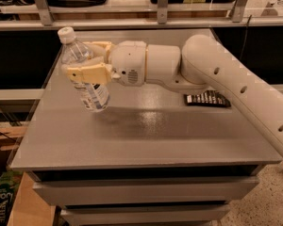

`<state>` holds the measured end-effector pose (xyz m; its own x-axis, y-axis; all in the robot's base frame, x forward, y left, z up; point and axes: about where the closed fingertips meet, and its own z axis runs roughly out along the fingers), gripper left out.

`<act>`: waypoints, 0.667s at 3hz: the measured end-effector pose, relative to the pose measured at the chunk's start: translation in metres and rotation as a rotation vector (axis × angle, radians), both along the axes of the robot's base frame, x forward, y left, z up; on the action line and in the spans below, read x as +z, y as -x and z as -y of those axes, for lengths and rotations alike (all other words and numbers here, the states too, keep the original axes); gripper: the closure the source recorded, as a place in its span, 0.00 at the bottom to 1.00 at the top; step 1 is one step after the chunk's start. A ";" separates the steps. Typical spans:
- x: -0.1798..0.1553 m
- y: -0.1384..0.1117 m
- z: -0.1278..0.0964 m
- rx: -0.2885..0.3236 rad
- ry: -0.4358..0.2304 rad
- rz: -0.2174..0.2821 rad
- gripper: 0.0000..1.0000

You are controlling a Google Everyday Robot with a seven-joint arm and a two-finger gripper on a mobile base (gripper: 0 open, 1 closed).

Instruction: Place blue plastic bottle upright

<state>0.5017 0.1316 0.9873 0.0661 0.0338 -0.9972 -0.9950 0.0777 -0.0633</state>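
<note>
Next, I set the plastic bottle down so it stands upright on the bare grey table (98,117) just below my gripper, close to the table's side edge.
The plastic bottle (87,86) is clear with a white cap at its top left and a white label low on its body. It is held above the left part of the grey table (146,131), tilted with the cap leaning left, nearly upright. My gripper (82,65) is shut on the bottle's middle, with one yellowish finger (87,73) across its front. The white arm reaches in from the right. The bottle's base is near the table top; I cannot tell whether it touches.
A flat black snack wrapper (207,99) lies on the table to the right, partly behind the arm. A metal rail and shelf (155,20) run along the far side. The table's left edge is close to the bottle.
</note>
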 end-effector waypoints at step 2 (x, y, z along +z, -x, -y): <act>-0.022 -0.001 0.006 0.013 -0.062 0.013 1.00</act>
<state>0.5026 0.1257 0.9653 0.0786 0.0961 -0.9923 -0.9950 0.0690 -0.0721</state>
